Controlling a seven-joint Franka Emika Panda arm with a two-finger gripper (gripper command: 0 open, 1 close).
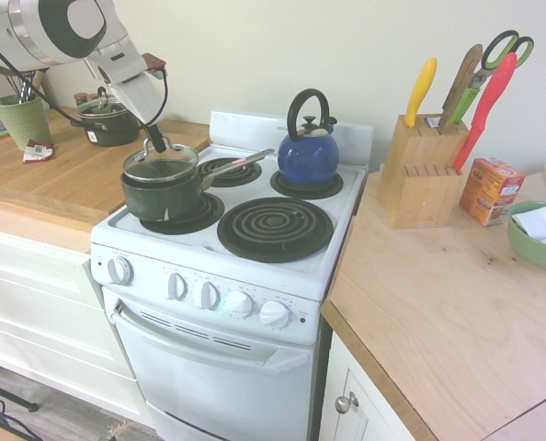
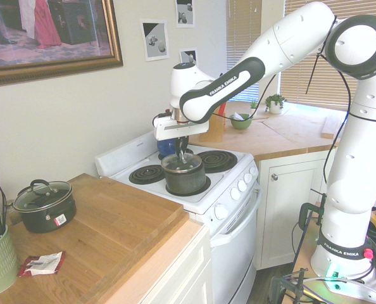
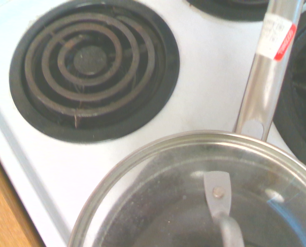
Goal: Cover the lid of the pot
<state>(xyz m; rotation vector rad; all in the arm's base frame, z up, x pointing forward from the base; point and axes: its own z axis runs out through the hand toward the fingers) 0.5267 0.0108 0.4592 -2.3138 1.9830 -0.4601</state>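
My gripper is carrying the clear glass lid, now tilted over the pot's mouth. I should release it so it lies flat on the rim of the dark green pot [image 2: 184,167] [image 3: 226,234] on the stove.
The dark green pot [image 1: 163,195] stands on the stove's front left burner, its long silver handle [image 1: 239,165] pointing toward the back right. The clear glass lid [image 1: 160,163] with its metal rim lies over the pot's mouth, slightly tilted; whether it rests on the rim I cannot tell. My gripper [image 1: 153,142] comes straight down onto the lid's knob and is shut on it. From the other side, the gripper [image 2: 183,152] sits atop the lid [image 2: 182,163] and pot [image 2: 185,180]. The wrist view shows the lid's rim [image 3: 194,140] and the pot handle [image 3: 265,77].
A blue kettle [image 1: 307,152] occupies the back right burner; the front right burner [image 1: 275,228] is bare. A dark two-handled lidded pot [image 1: 108,120] and a green utensil cup [image 1: 22,119] stand on the left counter. Knife block [image 1: 423,172], box [image 1: 491,190] and green bowl [image 1: 537,237] are on the right.
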